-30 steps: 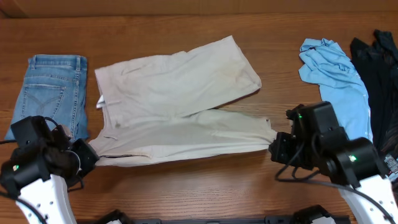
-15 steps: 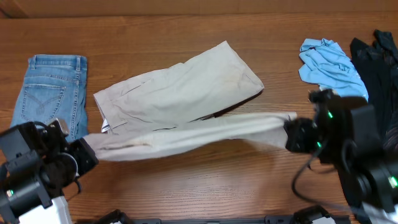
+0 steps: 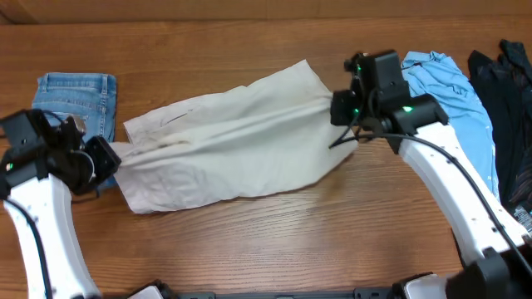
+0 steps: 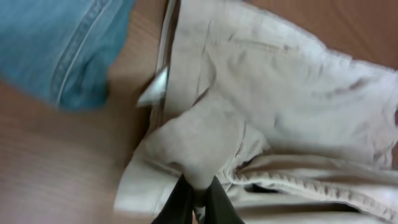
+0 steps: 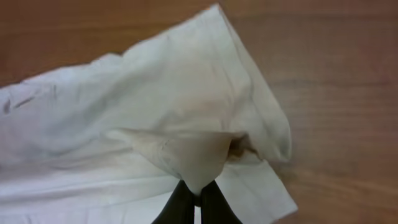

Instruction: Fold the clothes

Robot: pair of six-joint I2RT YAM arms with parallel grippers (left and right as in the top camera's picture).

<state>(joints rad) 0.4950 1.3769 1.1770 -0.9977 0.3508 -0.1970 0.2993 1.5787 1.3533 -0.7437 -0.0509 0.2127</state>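
Note:
Next, I let go of the waistband end with my left gripper on the lower leg's far corner point(image 3: 136, 125) point(image 4: 214, 28) nearest the blue jeans.
The cream shorts point(image 3: 224, 149) lie across the middle of the table, one leg folded over the other. My left gripper point(image 3: 106, 159) is shut on the waistband end of the shorts point(image 4: 249, 99) at the left; the white label point(image 4: 155, 87) shows beside it. My right gripper point(image 3: 337, 108) is shut on the leg hem of the shorts point(image 5: 174, 112) and holds it over the right end of the far leg. In both wrist views a pinch of cream cloth sits between the black fingers point(image 4: 198, 200) point(image 5: 196, 199).
Folded blue jeans point(image 3: 75, 104) lie at the left, close to my left gripper, and show in the left wrist view point(image 4: 62, 43). A light blue shirt point(image 3: 449, 91) and a dark garment point(image 3: 507, 100) lie at the right. Bare wood runs along the front.
Both grippers have carried the near leg of the shorts away from the front edge and over the far leg. The right arm moved far and left; the left arm moved far.

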